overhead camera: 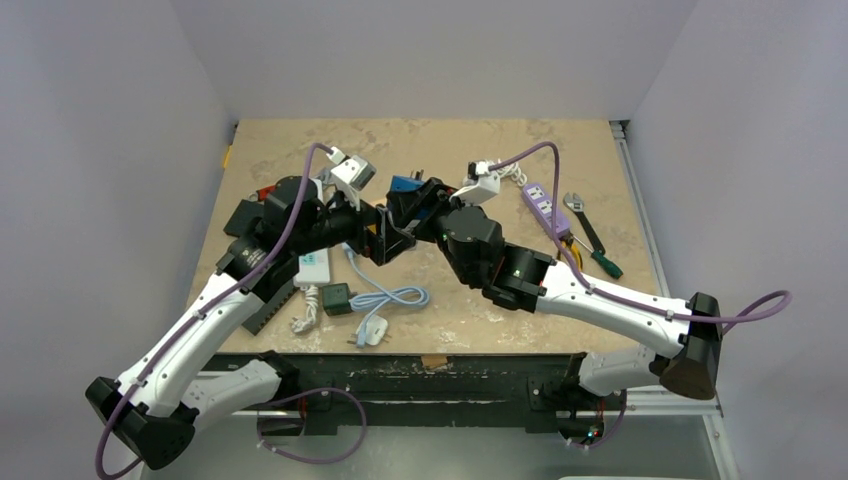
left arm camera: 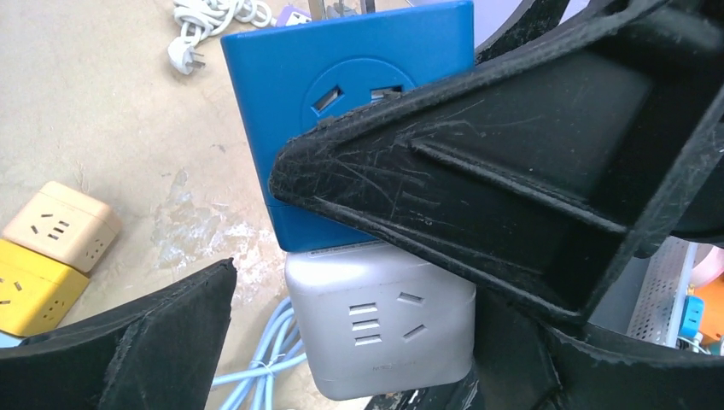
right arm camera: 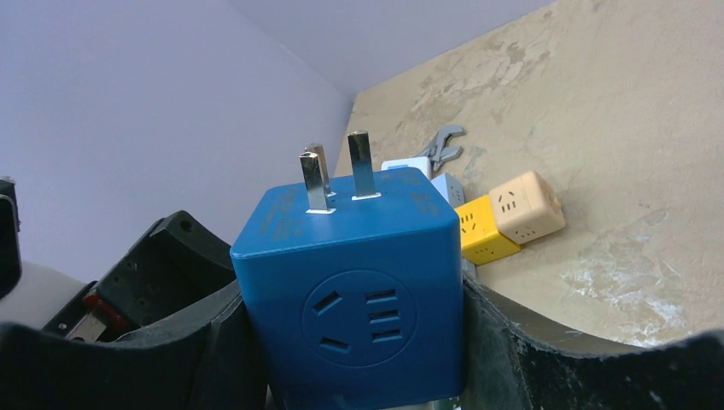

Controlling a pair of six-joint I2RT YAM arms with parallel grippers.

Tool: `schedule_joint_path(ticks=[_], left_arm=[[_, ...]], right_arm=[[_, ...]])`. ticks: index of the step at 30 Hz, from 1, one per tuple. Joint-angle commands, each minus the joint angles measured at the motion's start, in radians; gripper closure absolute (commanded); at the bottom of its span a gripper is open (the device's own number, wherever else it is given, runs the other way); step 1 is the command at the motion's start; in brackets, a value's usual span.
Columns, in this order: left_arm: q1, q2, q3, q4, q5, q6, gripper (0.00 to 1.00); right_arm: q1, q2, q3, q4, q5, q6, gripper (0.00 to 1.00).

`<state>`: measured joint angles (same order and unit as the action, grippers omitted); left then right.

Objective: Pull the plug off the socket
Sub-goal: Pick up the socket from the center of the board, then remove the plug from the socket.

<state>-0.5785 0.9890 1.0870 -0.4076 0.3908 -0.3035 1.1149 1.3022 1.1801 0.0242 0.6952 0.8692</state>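
I need to move my left gripper deeper around the shallow, off-centre grey cube in its open fingers and grip the grey cube's sides (left arm camera: pixel 300 333).
A blue cube adapter (right arm camera: pixel 359 299) with bare metal prongs (right arm camera: pixel 337 175) on top sits between the fingers of my right gripper (right arm camera: pixel 354 342), which is shut on its two sides. In the left wrist view the blue cube (left arm camera: pixel 282 77) sits directly on a grey cube socket (left arm camera: pixel 376 316), the two touching. My left gripper (left arm camera: pixel 367 329) is open around the grey cube, with a gap at its left finger (left arm camera: pixel 128 342). A right gripper finger (left arm camera: pixel 512 171) crosses in front. In the top view both grippers meet at the blue cube (overhead camera: pixel 405 185).
Yellow (left arm camera: pixel 26 286) and beige (left arm camera: pixel 64 222) cube sockets lie on the table. A light blue cable (overhead camera: pixel 385 297), white plug (overhead camera: pixel 373 330), dark green adapter (overhead camera: pixel 336 297) and white power strip (overhead camera: pixel 312 268) lie near the front. A purple strip (overhead camera: pixel 540 205), wrench (overhead camera: pixel 575 210) and screwdriver (overhead camera: pixel 600 255) lie at the right.
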Motion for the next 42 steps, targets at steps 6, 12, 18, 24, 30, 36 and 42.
schedule_joint_path(ticks=[6, 12, 18, 24, 30, 36, 42], left_arm=[[-0.012, 0.011, -0.013, 0.098, 0.019, -0.02, 0.25], [-0.012, 0.007, -0.014, 0.11, 0.037, -0.036, 0.32], [-0.011, 0.002, -0.026, 0.109, 0.039, -0.034, 0.14], [-0.008, -0.003, -0.024, 0.128, 0.036, -0.029, 0.37], [0.007, -0.001, -0.006, 0.139, 0.03, -0.031, 0.66], [0.015, -0.009, -0.002, 0.088, 0.028, -0.004, 1.0], [0.014, -0.036, -0.045, 0.069, 0.016, 0.018, 1.0]], right_arm=[[0.037, -0.013, 0.039, 0.119, 0.072, 0.041, 1.0], [0.047, -0.017, 0.014, 0.15, 0.062, 0.058, 1.0], [0.06, -0.013, 0.018, 0.159, 0.06, 0.071, 1.0], [0.062, -0.015, 0.011, 0.161, 0.058, 0.075, 1.0], [0.074, -0.008, -0.004, 0.159, 0.04, 0.085, 1.0], [0.076, -0.047, -0.031, 0.159, 0.119, 0.062, 1.0], [0.06, -0.098, -0.059, 0.22, 0.26, -0.025, 1.0]])
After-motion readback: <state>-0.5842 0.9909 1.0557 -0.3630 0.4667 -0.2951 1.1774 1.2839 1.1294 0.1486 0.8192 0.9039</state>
